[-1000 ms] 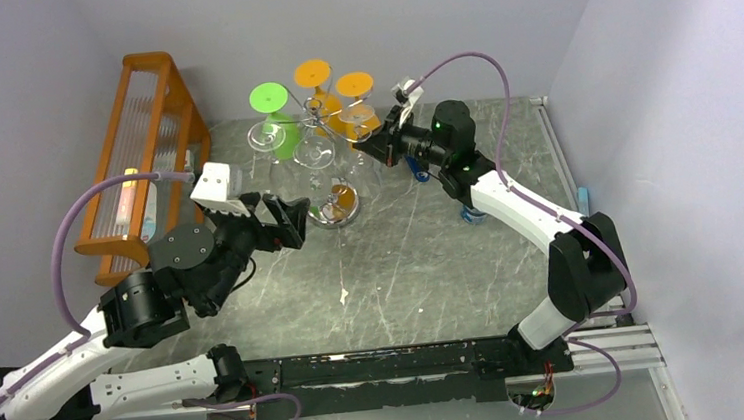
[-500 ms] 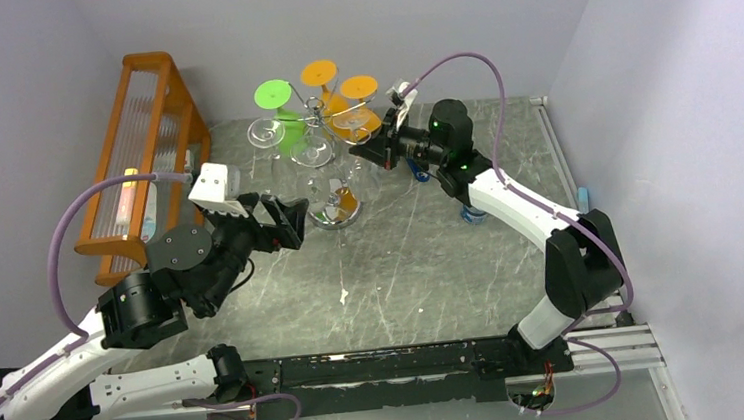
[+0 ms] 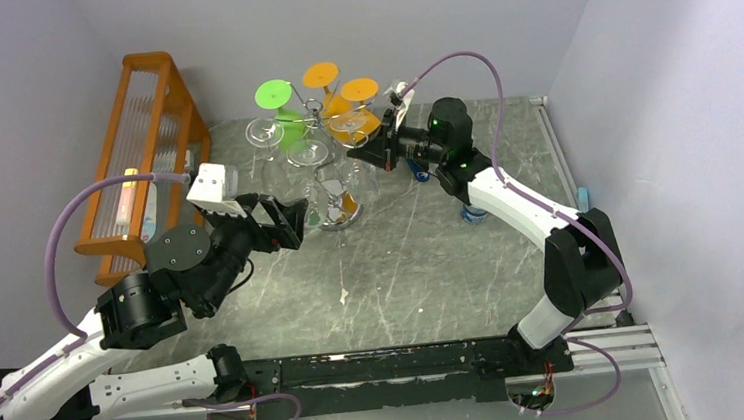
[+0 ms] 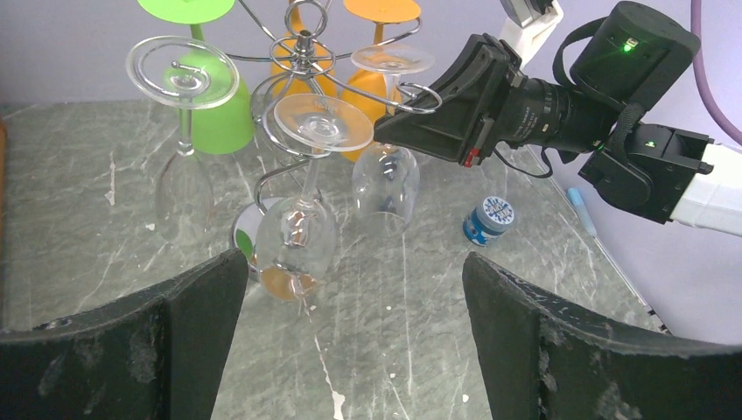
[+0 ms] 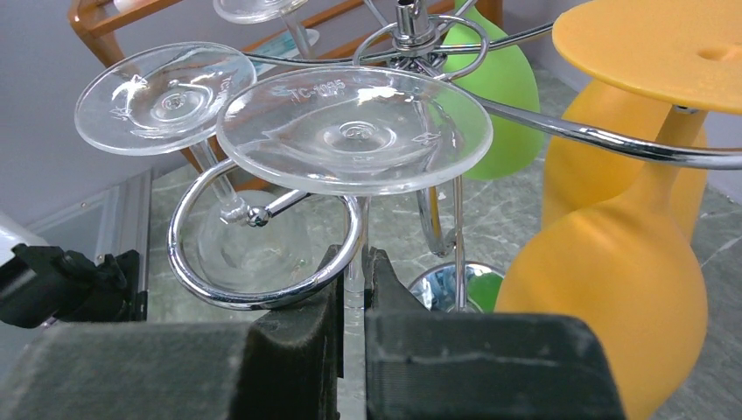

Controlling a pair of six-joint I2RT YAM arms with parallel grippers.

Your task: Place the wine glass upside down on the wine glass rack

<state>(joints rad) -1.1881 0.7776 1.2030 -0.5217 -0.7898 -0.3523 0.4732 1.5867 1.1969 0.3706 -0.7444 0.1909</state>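
Observation:
Next, my right gripper releases the clear wine glass on the empty ring hook (image 3: 359, 135) (image 5: 265, 238) next to the front orange glass.
The chrome wine glass rack (image 3: 312, 109) stands at the back middle; its curled arms (image 4: 302, 52) carry several upside-down glasses: green, orange and clear. My right gripper (image 5: 353, 262) is shut on the stem of a clear wine glass (image 5: 354, 131), held upside down with its foot just above a curled ring hook (image 5: 210, 293). The stem stands at the ring's right edge. The same glass (image 4: 385, 175) shows in the left wrist view beside the right gripper (image 4: 411, 131). My left gripper (image 4: 350, 289) is open and empty, in front of the rack and apart from it.
An orange wooden A-frame shelf (image 3: 142, 148) stands at the back left. A small blue-lidded jar (image 4: 488, 219) and a pale pen-like object (image 4: 582, 210) lie right of the rack under the right arm. Walls close in at the back and right.
My right gripper has moved left with the clear glass, closer in to the rack's arms. The left arm has barely moved.

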